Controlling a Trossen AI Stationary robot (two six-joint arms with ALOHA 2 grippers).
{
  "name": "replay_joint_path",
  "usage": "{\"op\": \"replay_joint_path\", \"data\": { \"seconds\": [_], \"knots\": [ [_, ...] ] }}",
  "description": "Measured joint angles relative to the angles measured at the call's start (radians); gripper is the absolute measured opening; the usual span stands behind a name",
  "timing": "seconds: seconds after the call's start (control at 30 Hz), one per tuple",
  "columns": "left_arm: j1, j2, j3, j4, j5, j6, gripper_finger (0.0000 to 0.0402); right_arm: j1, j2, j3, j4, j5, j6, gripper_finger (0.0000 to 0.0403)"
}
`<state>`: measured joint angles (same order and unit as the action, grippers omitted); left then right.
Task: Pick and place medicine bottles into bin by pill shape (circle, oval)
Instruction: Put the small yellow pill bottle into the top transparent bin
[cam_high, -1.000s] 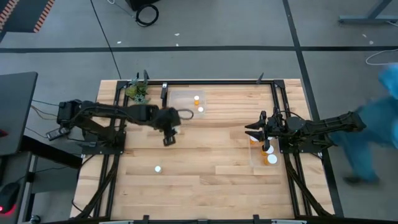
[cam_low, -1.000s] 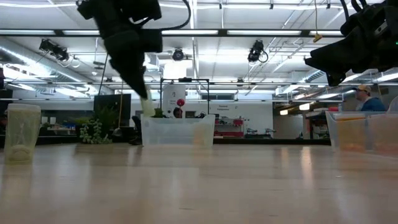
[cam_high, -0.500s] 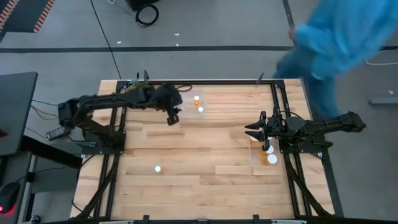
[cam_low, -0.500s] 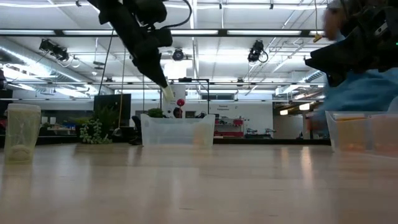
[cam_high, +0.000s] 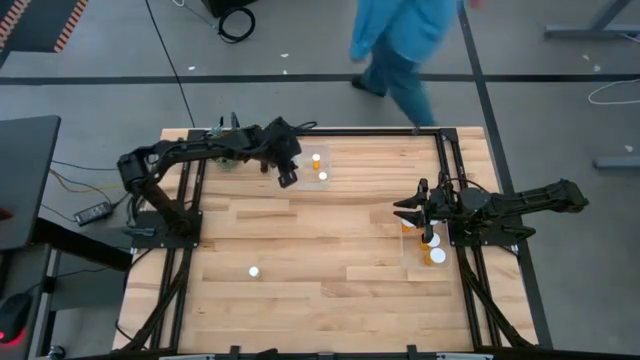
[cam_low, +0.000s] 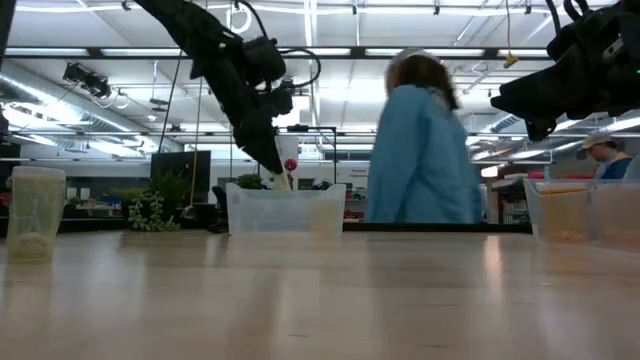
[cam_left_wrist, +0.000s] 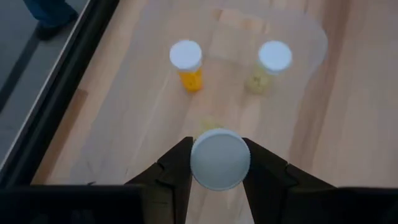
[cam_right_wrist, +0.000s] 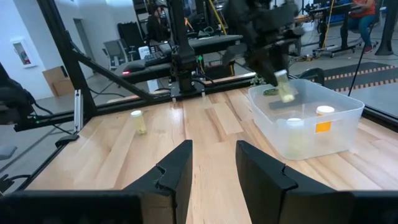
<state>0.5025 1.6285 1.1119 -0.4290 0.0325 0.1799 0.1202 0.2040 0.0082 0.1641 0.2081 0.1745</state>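
Note:
The robot's left gripper should release the medicine bottle, which hangs over that bin now, inside the clear far bin's end (cam_high: 289, 168) nearest the green plant.
My left gripper (cam_high: 290, 179) hangs over the near left part of the clear far bin (cam_high: 306, 150), shut on a medicine bottle with a white cap (cam_left_wrist: 219, 158). Two more bottles (cam_high: 316, 158) (cam_high: 322, 176) stand in that bin. One bottle (cam_high: 254, 270) stands alone on the wooden table. At the table's right side, my right gripper (cam_high: 410, 212) waits level above a second clear bin (cam_high: 413, 266) that holds several bottles. Its fingers (cam_right_wrist: 214, 171) show a narrow gap with nothing in it. My left gripper pinches the bottle between its two fingers at the cap's rim (cam_left_wrist: 198, 163), one finger on each side. The fingers slant down toward the far bin. The cap faces the wrist camera and hides the body. The bottle (cam_right_wrist: 283, 87) hangs tilted, clear above the bin.
A black frame (cam_high: 300, 130) runs round the table's edges. A small green plant (cam_high: 222, 150) sits at the far left corner. A person in blue (cam_high: 400, 40) walks past beyond the far edge. Bare wood lies between the two bins.
My left gripper has swung toward the table's far edge and a little to the right, carrying the bottle from over the bare wood to above the far bin. It stays shut on the bottle. A person has walked leftward past the far side.

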Motion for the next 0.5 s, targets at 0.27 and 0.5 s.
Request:
{"op": "replay_joint_path", "data": {
  "seconds": [0.27, 0.5],
  "knots": [
    [0.049, 0.176, 0.174, -0.127, 0.029, 0.037, 0.0130, 0.000, 0.000, 0.000, -0.002, 0.000, 0.000, 0.0129],
    [0.081, 0.292, 0.296, -0.261, 0.029, 0.036, 0.0127, 0.000, 0.000, 0.000, -0.002, 0.000, 0.000, 0.0129]
  ]
}}
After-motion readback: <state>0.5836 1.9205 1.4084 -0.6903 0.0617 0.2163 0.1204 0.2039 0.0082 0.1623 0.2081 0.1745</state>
